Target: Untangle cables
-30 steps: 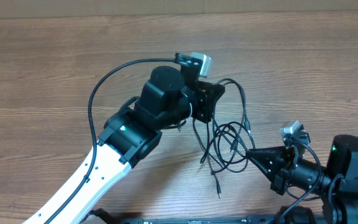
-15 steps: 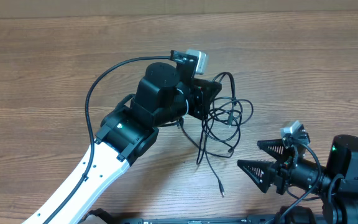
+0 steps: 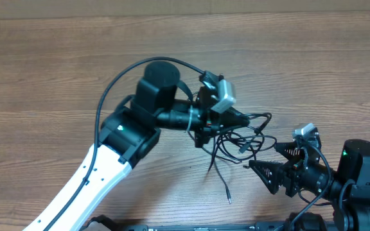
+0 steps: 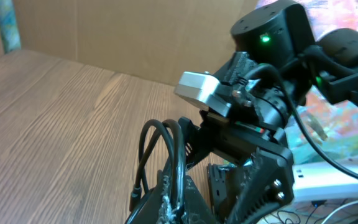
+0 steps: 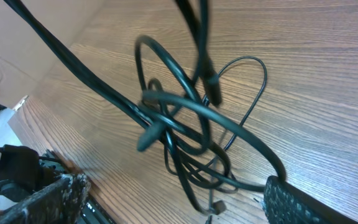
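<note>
My right gripper is already open near the hanging cable loops (image 3: 241, 144), so I should move it in and close it around them before my left gripper lets them go.
The cables (image 3: 252, 136) form a black tangle of thin loops hanging off my left gripper (image 3: 235, 120), which is shut on them well above the wooden table (image 3: 56, 70). One loose plug end (image 3: 227, 196) trails toward the front edge. In the left wrist view a cable strand (image 4: 178, 163) runs down between the closed fingers (image 4: 194, 208), with loops (image 4: 157, 140) arching to the left. My right gripper (image 3: 265, 156) stands open just right of the tangle. In the right wrist view the loops (image 5: 185, 124) hang ahead of its spread fingers (image 5: 294, 202), and one strand rests against the right finger.
A cardboard wall (image 4: 135, 37) stands along the back of the table. A colourful patterned cloth (image 4: 334, 177) lies past the right arm. The left arm's thick black cable (image 3: 111, 90) arcs over the table's left middle.
The right gripper has opened and let go of the cables. The left gripper has turned and swung right, carrying the tangle with it.
</note>
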You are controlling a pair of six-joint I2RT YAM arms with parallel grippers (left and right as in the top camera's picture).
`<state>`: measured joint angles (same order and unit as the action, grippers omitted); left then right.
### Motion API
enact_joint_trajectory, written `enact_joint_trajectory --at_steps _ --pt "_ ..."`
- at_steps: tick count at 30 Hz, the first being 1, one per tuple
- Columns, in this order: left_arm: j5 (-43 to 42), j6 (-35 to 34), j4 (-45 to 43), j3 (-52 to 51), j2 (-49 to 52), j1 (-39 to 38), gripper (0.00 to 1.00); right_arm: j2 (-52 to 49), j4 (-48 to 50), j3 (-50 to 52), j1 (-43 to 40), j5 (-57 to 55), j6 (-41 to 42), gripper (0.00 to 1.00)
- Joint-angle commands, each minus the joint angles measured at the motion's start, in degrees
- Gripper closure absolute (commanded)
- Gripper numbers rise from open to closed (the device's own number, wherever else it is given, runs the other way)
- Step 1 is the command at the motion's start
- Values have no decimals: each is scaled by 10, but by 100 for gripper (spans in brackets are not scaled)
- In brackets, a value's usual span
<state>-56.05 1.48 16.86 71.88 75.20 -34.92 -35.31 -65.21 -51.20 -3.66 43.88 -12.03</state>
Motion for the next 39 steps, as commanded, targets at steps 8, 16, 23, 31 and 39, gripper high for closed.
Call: enact_joint_trajectory --at_steps 8,16,23,31,39 --pt "-196 33 -2 6 1 75 96 3 19 4 2 -7 -1 12" --pt "-262 50 -5 6 1 75 96 3 16 6 2 94 -82 19" --pt "-250 31 -24 6 1 75 96 3 8 6 2 143 -110 19" --pt "-164 -84 -114 6 1 34 96 3 8 6 2 143 -110 25" --pt "-152 -93 -129 6 1 10 96 3 10 6 2 143 -110 48"
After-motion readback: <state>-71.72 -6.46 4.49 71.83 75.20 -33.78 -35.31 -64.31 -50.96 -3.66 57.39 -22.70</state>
